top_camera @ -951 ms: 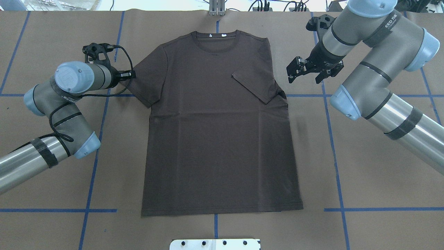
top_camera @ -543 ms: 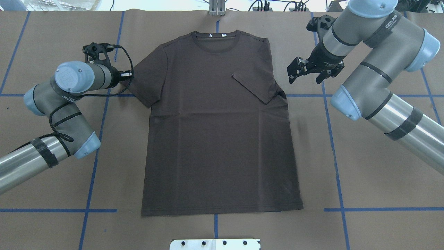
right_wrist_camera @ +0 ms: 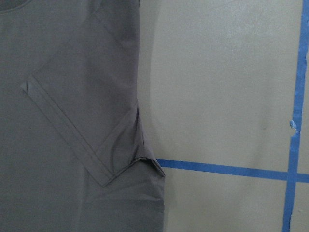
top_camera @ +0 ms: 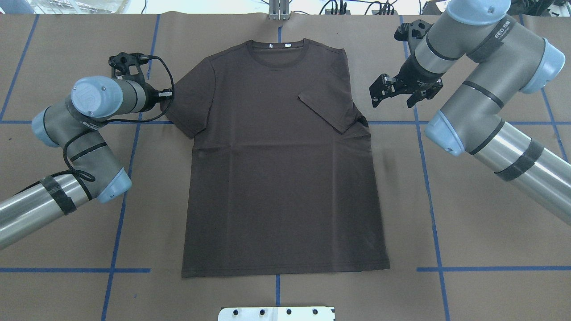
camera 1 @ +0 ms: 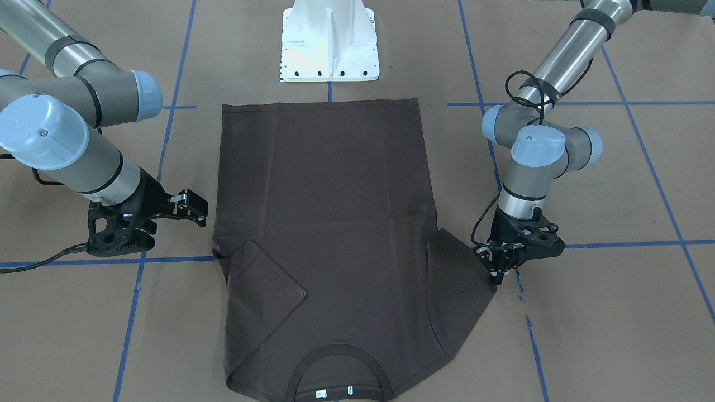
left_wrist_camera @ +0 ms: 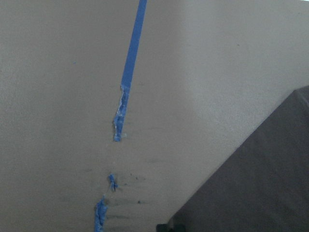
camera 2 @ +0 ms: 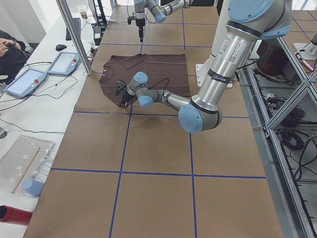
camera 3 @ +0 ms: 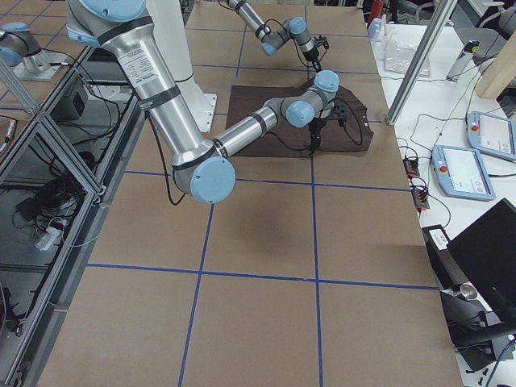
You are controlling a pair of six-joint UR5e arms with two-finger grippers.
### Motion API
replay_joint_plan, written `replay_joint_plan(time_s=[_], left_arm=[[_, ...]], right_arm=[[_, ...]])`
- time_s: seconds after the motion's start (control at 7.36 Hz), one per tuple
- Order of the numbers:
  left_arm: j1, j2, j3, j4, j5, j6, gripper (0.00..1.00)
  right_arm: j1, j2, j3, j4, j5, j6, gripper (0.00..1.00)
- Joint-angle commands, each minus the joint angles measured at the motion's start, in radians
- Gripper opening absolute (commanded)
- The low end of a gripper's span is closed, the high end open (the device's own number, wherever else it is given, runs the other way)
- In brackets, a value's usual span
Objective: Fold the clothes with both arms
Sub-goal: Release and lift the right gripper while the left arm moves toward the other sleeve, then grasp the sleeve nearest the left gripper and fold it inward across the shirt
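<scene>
Next, I let go of the spread-out sleeve's corner with my left gripper high above the T-shirt's chest (camera 1: 363,302), so that it will drop near the collar, facing the folded sleeve.
The dark brown T-shirt (top_camera: 281,178) (camera 1: 324,184) lies flat on the brown paper, collar away from the robot. One sleeve (top_camera: 330,107) is folded in over the chest; it also shows in the right wrist view (right_wrist_camera: 72,121). The other sleeve (top_camera: 189,107) is spread out. My left gripper (top_camera: 168,95) points down at that sleeve's outer edge (camera 1: 495,274), fingers close together on the hem. The left wrist view shows the sleeve corner (left_wrist_camera: 260,183). My right gripper (top_camera: 392,100) is open and empty, above the table beside the folded sleeve (camera 1: 192,209).
The white pedestal base (camera 1: 329,44) stands at the shirt's hem side (top_camera: 276,313). Blue tape lines (top_camera: 428,178) cross the paper. A metal post (top_camera: 279,11) is at the far edge. Tablets (camera 2: 25,82) lie on a side table beyond.
My left gripper has shifted slightly away from the robot along the spread sleeve's edge. My right gripper has barely moved. The shirt lies as before, except that the spread sleeve's outer end has been drawn in slightly with my left gripper.
</scene>
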Motion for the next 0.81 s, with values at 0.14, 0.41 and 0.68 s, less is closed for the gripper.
replay_joint_plan(time_s=[0.14, 0.41, 0.68], left_arm=[[0.009, -0.152, -0.102, 0.235, -0.044, -0.015, 0.00], [0.023, -0.350, 0.094, 0.227, -0.052, -0.117, 0.00], [0.038, -0.421, 0.217, 0.179, -0.050, -0.150, 0.00]], right_arm=[[0.003, 0.003, 0.012, 0.003, 0.002, 0.010, 1.00], [0.011, 0.003, 0.012, 0.005, 0.002, 0.010, 1.00], [0.011, 0.005, 0.012, 0.006, 0.000, 0.010, 1.00]])
